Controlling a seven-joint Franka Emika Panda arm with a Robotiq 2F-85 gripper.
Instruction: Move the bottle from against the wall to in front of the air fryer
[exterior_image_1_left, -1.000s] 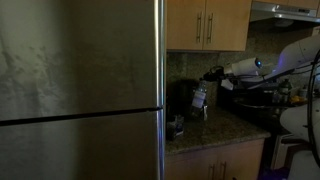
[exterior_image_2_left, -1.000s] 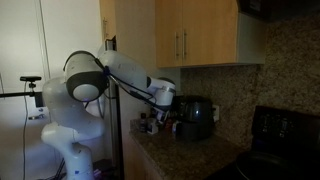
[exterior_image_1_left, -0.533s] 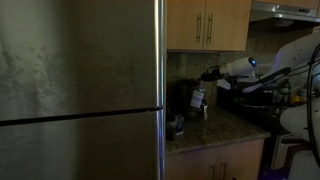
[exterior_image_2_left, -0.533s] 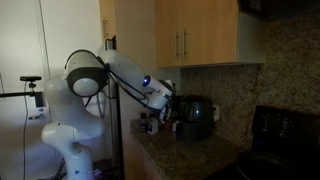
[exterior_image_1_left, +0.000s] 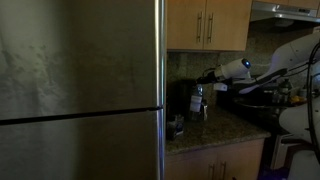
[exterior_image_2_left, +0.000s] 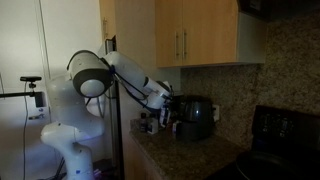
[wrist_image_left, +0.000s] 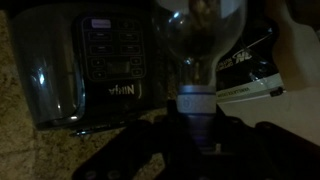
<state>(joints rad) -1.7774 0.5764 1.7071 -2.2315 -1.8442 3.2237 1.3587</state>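
Observation:
The robot will use its gripper to set the bottle down on the granite counter (exterior_image_1_left: 191, 121) close behind the small dark item, before the air fryer.
The bottle (wrist_image_left: 200, 35) fills the middle of the wrist view, its pale cap (wrist_image_left: 195, 102) between my dark fingers. My gripper (wrist_image_left: 196, 138) is shut on its neck. The black air fryer (wrist_image_left: 95, 60) stands just beside the bottle, control panel facing me. In an exterior view the bottle (exterior_image_1_left: 199, 99) hangs under the gripper (exterior_image_1_left: 209, 78), right next to the air fryer (exterior_image_1_left: 182, 99), before the tiled wall (exterior_image_1_left: 185, 65). In the other exterior view the gripper (exterior_image_2_left: 166, 98) is near the air fryer (exterior_image_2_left: 197, 118); the bottle can be seen there too, hanging under the gripper.
A black package with white lettering (wrist_image_left: 250, 72) lies close beside the bottle. The steel fridge side (exterior_image_1_left: 80, 90) borders the granite counter (exterior_image_1_left: 215, 130). A small dark item (exterior_image_1_left: 177, 125) stands at the counter's front by the fridge. The stove (exterior_image_2_left: 285, 135) is beyond the air fryer.
My arm has drawn the gripper and the bottle a little toward the fridge side, across the front of the air fryer. The grip on the bottle is unchanged.

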